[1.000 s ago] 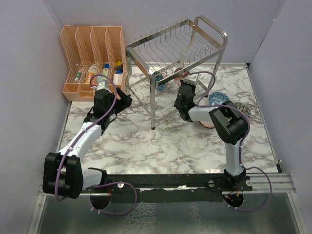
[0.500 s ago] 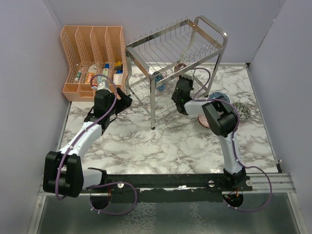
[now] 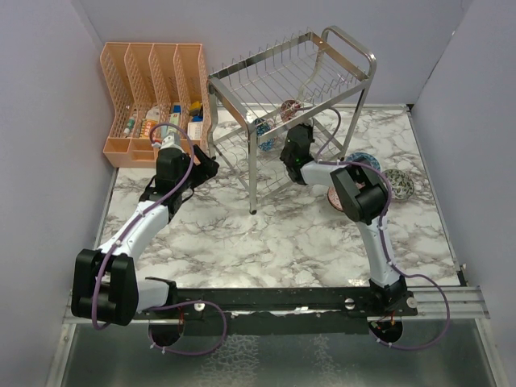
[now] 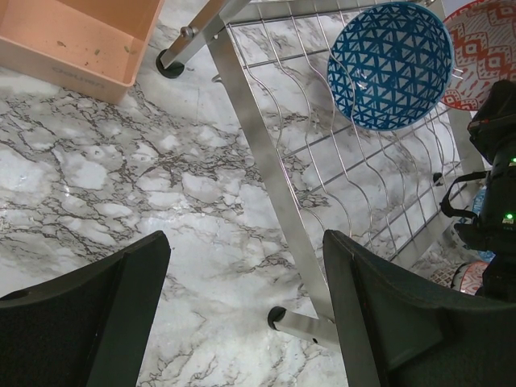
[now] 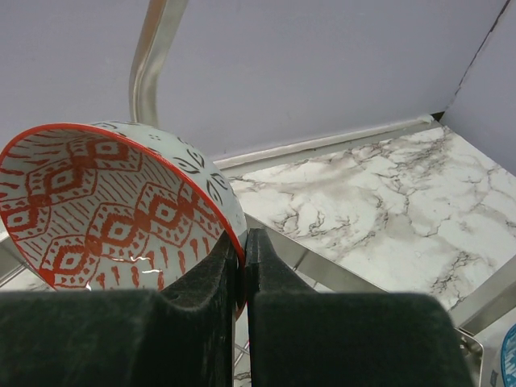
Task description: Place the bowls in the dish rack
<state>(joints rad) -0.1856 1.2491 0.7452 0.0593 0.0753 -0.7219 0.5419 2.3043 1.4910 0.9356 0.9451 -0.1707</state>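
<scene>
Next, my right gripper lets go of the red-patterned bowl right up close against the blue bowl (image 3: 271, 122) in the lower level of the dish rack.
The silver wire dish rack (image 3: 355, 50) stands at the back centre. A blue bowl (image 3: 264, 131) stands on edge in its lower tier and also shows in the left wrist view (image 4: 391, 64). My right gripper (image 5: 243, 242) is shut on the rim of a red-patterned bowl (image 5: 105, 201) and holds it on edge inside the lower tier (image 3: 290, 110), beside the blue bowl. My left gripper (image 4: 246, 242) is open and empty, low over the marble by the rack's front leg (image 4: 258, 153). A teal bowl (image 3: 360, 161), a greyish bowl (image 3: 398, 184) and a pink bowl (image 3: 339, 200) lie on the table at the right.
An orange slotted organiser (image 3: 153, 89) with small bottles stands at the back left, close to the left gripper (image 3: 205, 165). Grey walls close in the left, back and right sides. A rack rail (image 5: 153, 48) rises just behind the red bowl.
My right gripper has moved forward and to the left with the red bowl, from beside the rack into its lower tier. The left arm has not moved.
</scene>
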